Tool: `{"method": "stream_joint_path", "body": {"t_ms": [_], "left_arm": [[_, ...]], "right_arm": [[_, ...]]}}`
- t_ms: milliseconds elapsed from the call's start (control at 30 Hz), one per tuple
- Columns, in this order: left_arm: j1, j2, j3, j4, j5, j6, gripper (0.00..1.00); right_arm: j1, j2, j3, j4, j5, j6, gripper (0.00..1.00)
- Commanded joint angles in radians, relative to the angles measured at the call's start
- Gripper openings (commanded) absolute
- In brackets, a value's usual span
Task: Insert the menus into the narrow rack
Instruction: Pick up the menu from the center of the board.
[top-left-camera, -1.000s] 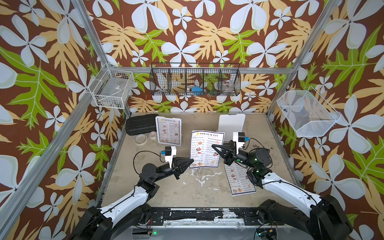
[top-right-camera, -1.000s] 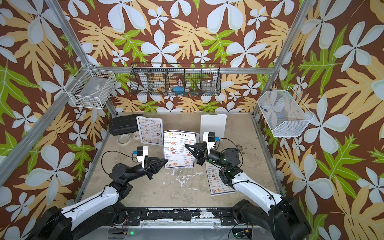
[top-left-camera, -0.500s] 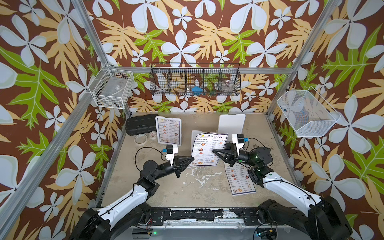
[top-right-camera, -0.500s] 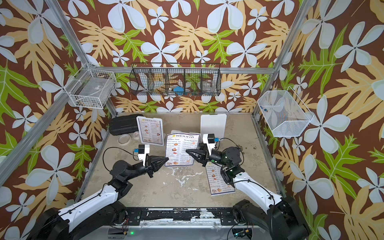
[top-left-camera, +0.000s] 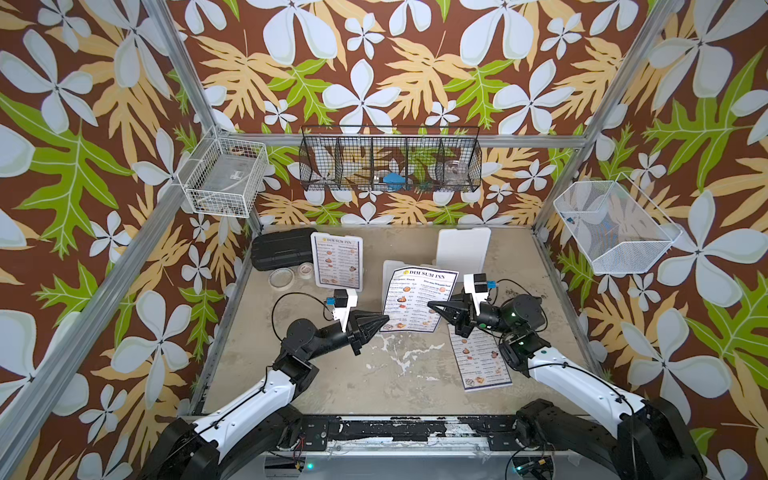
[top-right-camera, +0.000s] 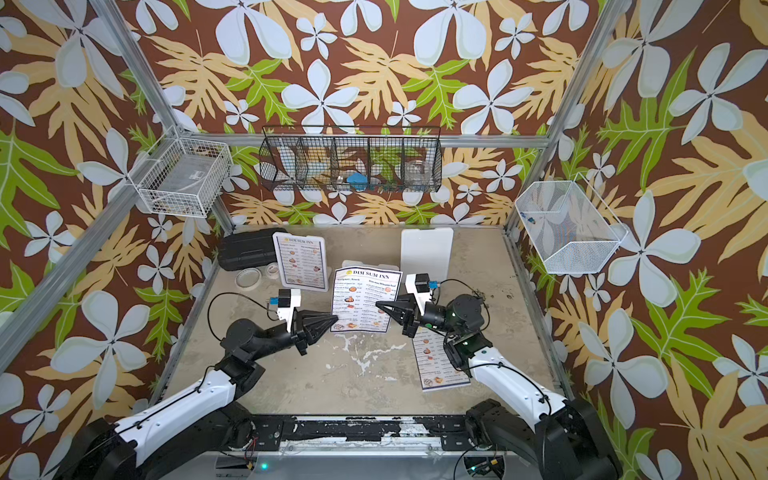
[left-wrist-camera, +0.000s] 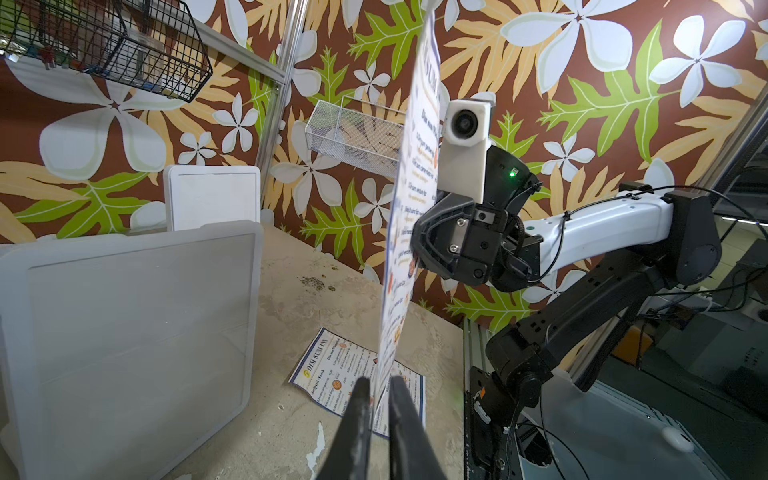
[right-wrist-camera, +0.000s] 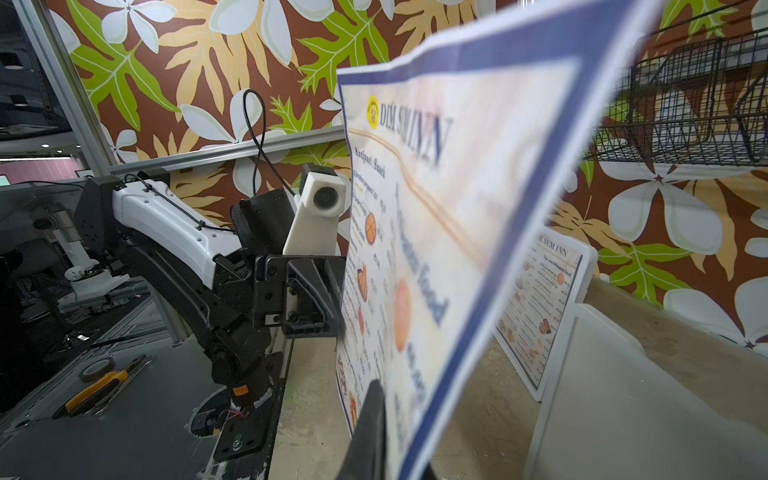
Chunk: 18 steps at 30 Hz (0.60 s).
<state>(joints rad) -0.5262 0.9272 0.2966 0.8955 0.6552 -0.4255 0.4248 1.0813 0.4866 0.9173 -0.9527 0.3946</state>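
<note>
The menu's lower edge hangs below the white panel's top, so next my left gripper pinches the menu's lower corner (top-left-camera: 385, 328) before both grippers lift it clear.
One menu (top-left-camera: 417, 299) (top-right-camera: 365, 297) stands upright above the middle of the table. My right gripper (top-left-camera: 430, 304) (top-right-camera: 378, 303) is shut on its right side; in the right wrist view one finger (right-wrist-camera: 370, 424) presses the blurred sheet (right-wrist-camera: 457, 208). My left gripper (top-left-camera: 384, 319) (top-right-camera: 334, 319) (left-wrist-camera: 380, 382) is at the sheet's lower left corner, its fingers slightly open with the edge (left-wrist-camera: 409, 232) between them. A second menu (top-left-camera: 482, 365) (left-wrist-camera: 332, 374) lies flat on the right. A third menu (top-left-camera: 337, 259) (right-wrist-camera: 540, 299) stands on a white panel at back left. I cannot tell which item is the narrow rack.
Plain white panels stand upright behind the held menu (top-left-camera: 390, 268) and at the back (top-left-camera: 462, 249). A black case (top-left-camera: 278, 249) and tape rolls (top-left-camera: 280, 277) lie at back left. A black wire rack (top-left-camera: 390, 160) with narrow compartments and two white baskets (top-left-camera: 224, 176) (top-left-camera: 615, 224) hang on the walls.
The right gripper has shifted its hold lower on the menu, and the sheet's top has swung a little to the right. The left gripper's tips now straddle the menu's lower left corner.
</note>
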Motion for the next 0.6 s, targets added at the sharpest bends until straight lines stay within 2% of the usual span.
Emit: {"method": "stream_joint_path", "body": {"t_ms": [0, 167, 267, 333, 467, 567], "left_arm": [[0.0, 0.013, 0.008, 0.028, -0.007, 0.006, 0.18], [0.0, 0.046, 0.017, 0.075, -0.003, 0.008, 0.24], [0.0, 0.065, 0.036, 0.075, -0.005, 0.017, 0.24], [0.0, 0.076, 0.05, 0.07, -0.005, 0.024, 0.21], [0.002, 0.088, 0.099, 0.019, -0.03, 0.057, 0.08], [0.003, 0.093, 0.136, -0.027, -0.044, 0.087, 0.02]], "right_arm": [[0.0, 0.001, 0.01, 0.081, 0.023, 0.039, 0.04], [0.0, 0.032, 0.043, 0.133, 0.04, 0.095, 0.02], [-0.001, 0.05, 0.063, 0.147, 0.046, 0.113, 0.02], [-0.002, 0.062, 0.078, 0.147, 0.054, 0.117, 0.02], [-0.013, 0.096, 0.104, 0.163, 0.048, 0.134, 0.03], [-0.032, 0.113, 0.114, 0.172, 0.049, 0.145, 0.08]]}}
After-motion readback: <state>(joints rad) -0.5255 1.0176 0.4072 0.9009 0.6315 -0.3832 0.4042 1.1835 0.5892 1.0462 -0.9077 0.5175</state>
